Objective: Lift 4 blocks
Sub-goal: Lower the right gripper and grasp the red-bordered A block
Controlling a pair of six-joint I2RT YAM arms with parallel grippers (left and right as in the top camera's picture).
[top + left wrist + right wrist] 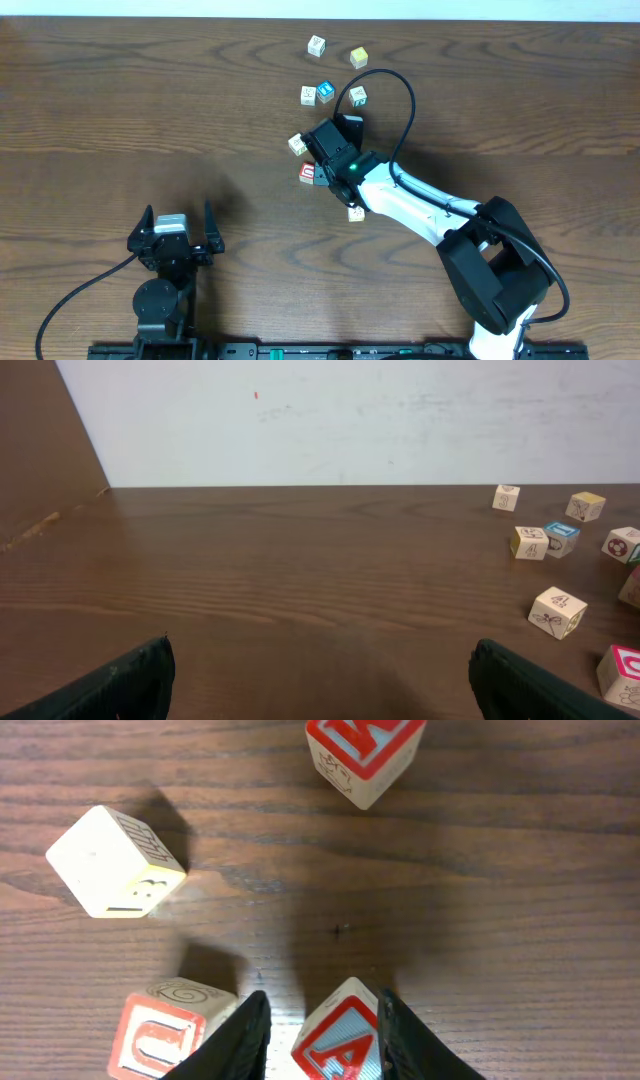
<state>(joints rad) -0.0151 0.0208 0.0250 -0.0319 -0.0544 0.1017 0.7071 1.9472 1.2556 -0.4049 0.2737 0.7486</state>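
Note:
The red A block sits crooked between my right gripper's fingers, so next I open them, turn the gripper square to the block and close on its flat sides [323, 1014].
In the right wrist view a red-bordered block with a red A [345, 1035] stands between the fingers of my right gripper [322, 1035]. It touches the right finger, and a gap shows at the left one. A red U block [170, 1030] lies just outside the left finger. Another red-lettered block [365, 750] is ahead, and a pale cream block [115, 860] is at the left. From overhead, the right gripper [322, 165] covers the A block, with the U block [307, 173] beside it. My left gripper [179, 215] stands open and holds nothing.
Further back lie a yellow cube [358, 57], a blue-faced cube [325, 92], a green-marked cube [357, 96] and two pale cubes [316, 45] [308, 95]. A small cream cube [356, 213] sits by the right arm. The right arm's cable [400, 90] loops above the cubes.

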